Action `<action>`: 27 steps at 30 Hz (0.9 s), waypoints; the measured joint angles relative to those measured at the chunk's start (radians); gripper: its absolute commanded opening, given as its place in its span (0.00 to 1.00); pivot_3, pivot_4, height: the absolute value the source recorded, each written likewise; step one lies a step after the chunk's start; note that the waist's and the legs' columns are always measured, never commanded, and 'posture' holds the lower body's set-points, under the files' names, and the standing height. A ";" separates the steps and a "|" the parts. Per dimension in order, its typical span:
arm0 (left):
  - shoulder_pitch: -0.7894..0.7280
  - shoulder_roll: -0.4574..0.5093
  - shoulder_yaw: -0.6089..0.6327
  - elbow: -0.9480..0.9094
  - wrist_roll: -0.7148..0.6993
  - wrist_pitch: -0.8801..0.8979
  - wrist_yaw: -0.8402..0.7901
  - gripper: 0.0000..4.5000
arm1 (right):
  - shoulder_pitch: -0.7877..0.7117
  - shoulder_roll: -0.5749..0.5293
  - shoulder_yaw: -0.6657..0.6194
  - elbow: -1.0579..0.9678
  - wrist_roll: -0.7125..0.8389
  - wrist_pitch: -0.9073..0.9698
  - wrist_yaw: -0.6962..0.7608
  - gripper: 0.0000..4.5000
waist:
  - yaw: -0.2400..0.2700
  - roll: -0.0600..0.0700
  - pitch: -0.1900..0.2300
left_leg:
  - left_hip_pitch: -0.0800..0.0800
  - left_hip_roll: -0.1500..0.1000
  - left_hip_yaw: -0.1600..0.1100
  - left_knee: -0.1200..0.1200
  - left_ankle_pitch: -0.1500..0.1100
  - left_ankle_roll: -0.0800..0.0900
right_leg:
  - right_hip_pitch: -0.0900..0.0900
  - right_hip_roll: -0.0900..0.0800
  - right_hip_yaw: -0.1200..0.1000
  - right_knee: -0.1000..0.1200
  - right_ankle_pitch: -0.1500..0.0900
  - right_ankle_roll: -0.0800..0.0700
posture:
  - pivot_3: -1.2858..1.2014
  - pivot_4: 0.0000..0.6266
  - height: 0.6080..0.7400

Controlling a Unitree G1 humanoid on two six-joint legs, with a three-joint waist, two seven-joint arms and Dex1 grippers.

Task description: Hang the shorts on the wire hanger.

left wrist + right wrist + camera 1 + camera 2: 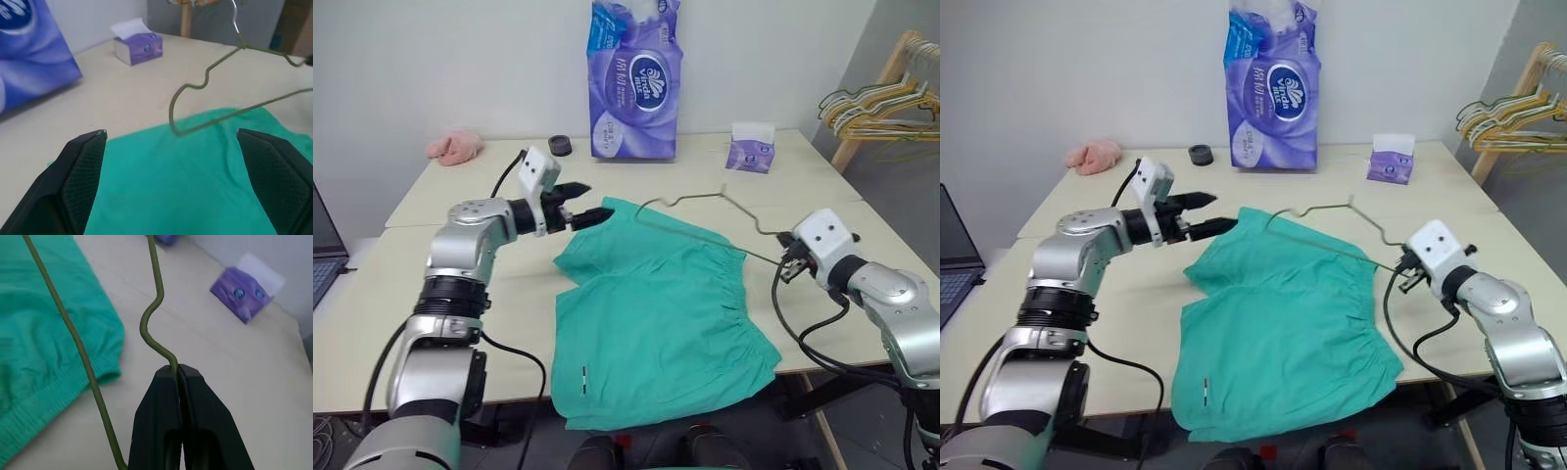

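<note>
Next, I let go of the wire hanger with my right gripper over the middle of the teal-green shorts (684, 282), with the hanger's end by the waistband.
The teal-green shorts (656, 313) lie flat on the table, their lower part hanging over its front edge. The wire hanger (143, 325) is lifted a little above the shorts' right upper part, with its long bar slanting over the waistband. My right gripper (177, 369) is shut on the wire at the hanger's right end (786, 260). My left gripper (590, 203) is open and hovers at the upper left corner of the shorts. In the left wrist view its fingers (83, 171) frame the green cloth and the hanger's far end (208, 73).
A tall purple tissue pack (636, 83) and a small purple tissue box (751, 149) stand at the back of the table (509, 284). A pink cloth lump (455, 147) and a small black round thing (560, 145) lie back left. A laptop (323, 245) sits far left, and a wooden rack with bunched hangers (881, 98) stands back right.
</note>
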 measured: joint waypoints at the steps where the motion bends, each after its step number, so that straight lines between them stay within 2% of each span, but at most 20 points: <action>1: 0.000 0.016 -0.017 0.019 0.004 0.012 -0.046 1.00 | 0.003 -0.002 0.016 -0.014 -0.012 -0.036 0.013 0.00 | -0.002 0.000 0.000 | 0.000 0.000 -0.001 0.000 0.000 0.000 | 0.000 0.000 0.000 0.000 0.000 0.000 | 0.46 0.09 1.00; 10: 0.003 0.043 -0.109 0.069 0.066 -0.004 -0.244 1.00 | 0.002 -0.042 0.100 -0.013 -0.139 -0.327 0.099 0.00 | -0.009 -0.002 0.001 | -0.001 0.000 -0.002 0.000 0.000 0.000 | 0.000 -0.002 0.001 0.000 0.000 -0.001 | 0.46 0.10 1.00; 17: 0.122 0.062 -0.172 -0.079 0.059 0.097 -0.360 1.00 | -0.059 -0.035 0.130 0.007 -0.185 -0.425 0.139 0.00 | -0.015 -0.002 0.002 | -0.001 0.000 -0.004 0.000 0.000 0.000 | 0.000 -0.002 0.000 0.001 0.002 -0.005 | 0.46 0.10 1.00; 23: 0.144 0.082 -0.186 -0.145 0.057 0.128 -0.381 1.00 | -0.087 -0.009 0.133 0.027 -0.199 -0.467 0.155 0.00 | -0.013 -0.002 0.002 | 0.000 0.000 -0.003 0.001 0.000 0.000 | 0.000 -0.002 0.001 0.001 0.002 -0.005 | 0.46 0.10 1.00; 27: 0.146 0.075 -0.186 -0.144 0.057 0.145 -0.371 0.81 | -0.090 0.005 0.133 0.027 -0.206 -0.477 0.163 0.00 | -0.013 -0.002 0.002 | 0.000 0.000 -0.003 0.001 0.000 0.000 | 0.000 -0.002 0.001 0.001 0.002 -0.005 | 0.46 0.10 1.00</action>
